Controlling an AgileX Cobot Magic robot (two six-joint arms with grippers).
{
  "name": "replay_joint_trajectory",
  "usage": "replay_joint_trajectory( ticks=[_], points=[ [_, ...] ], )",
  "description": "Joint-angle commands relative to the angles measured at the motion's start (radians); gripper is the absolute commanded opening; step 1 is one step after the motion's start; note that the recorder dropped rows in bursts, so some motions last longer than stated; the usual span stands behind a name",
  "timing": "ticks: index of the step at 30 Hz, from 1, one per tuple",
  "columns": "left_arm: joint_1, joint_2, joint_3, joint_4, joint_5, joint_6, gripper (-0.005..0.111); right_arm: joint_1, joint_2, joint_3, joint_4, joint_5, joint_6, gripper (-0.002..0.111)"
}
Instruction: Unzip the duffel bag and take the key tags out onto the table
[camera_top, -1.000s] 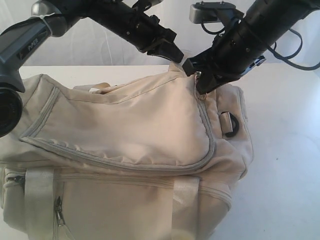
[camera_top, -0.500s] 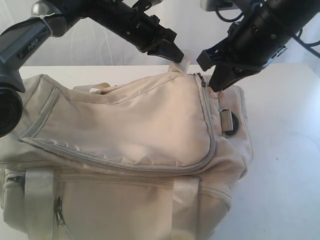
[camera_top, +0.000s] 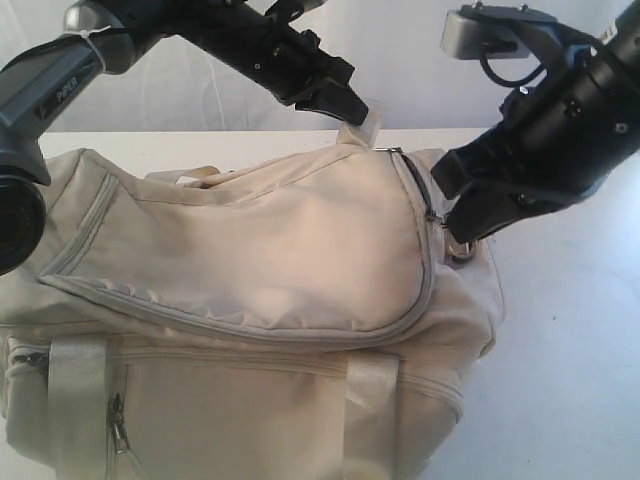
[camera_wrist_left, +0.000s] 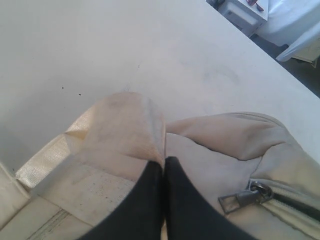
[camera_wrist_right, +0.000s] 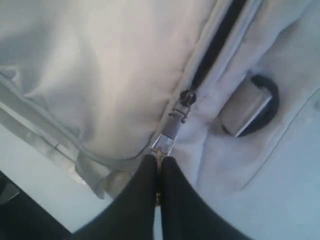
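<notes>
Next, I release the metal zipper pull from my right gripper over the side pocket's top edge (camera_top: 202, 379), near the pocket's own zipper pull. The held pull is now at the bag's end.
The cream duffel bag (camera_top: 250, 290) fills the near left of the white table (camera_top: 570, 330). My left gripper (camera_top: 362, 112) is shut on a fabric tab (camera_wrist_left: 132, 125) at the bag's far top edge and holds it up. My right gripper (camera_top: 452, 228) is shut on the metal zipper pull (camera_wrist_right: 166, 136) at the bag's right end. Behind the slider (camera_wrist_right: 186, 98) a short dark gap of opened zipper (camera_wrist_right: 220, 42) shows. A second zipper pull (camera_wrist_left: 239, 199) lies close to the left fingers. The key tags are hidden.
A black D-ring on a webbing loop (camera_wrist_right: 250, 107) sits on the bag's end beside the zipper. A side pocket with its own zipper pull (camera_top: 117, 425) faces the camera. Bare table lies to the right of the bag.
My right gripper has moved right and down along the bag's end, dragging the zipper pull with it; a dark slit has opened behind it. The left gripper has stayed put.
</notes>
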Motion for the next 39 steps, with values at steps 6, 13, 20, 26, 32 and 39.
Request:
replay_joint_trajectory(
  ticks=[6,13,20,26,32,39],
  points=[
    [0.002,-0.02,-0.011,-0.041,-0.004,-0.001,0.0,0.004,-0.127,0.225,0.166,-0.043,-0.021,0.0],
    [0.002,-0.02,-0.011,-0.041,-0.004,-0.001,0.0,0.03,-0.141,0.368,0.362,-0.113,-0.136,0.0],
    [0.002,-0.02,-0.011,-0.041,-0.004,-0.001,0.0,0.143,-0.141,0.419,0.394,-0.192,-0.136,0.0],
    [0.002,-0.02,-0.011,-0.041,-0.004,-0.001,0.0,0.227,-0.114,0.446,0.409,-0.273,-0.136,0.0],
    [0.002,-0.02,-0.011,-0.043,-0.004,-0.001,0.0,0.325,-0.017,0.453,0.492,-0.401,-0.168,0.0],
    [0.002,-0.02,-0.011,-0.043,-0.004,-0.001,0.0,0.426,0.096,0.389,0.625,-0.485,-0.313,0.0]
  ],
)
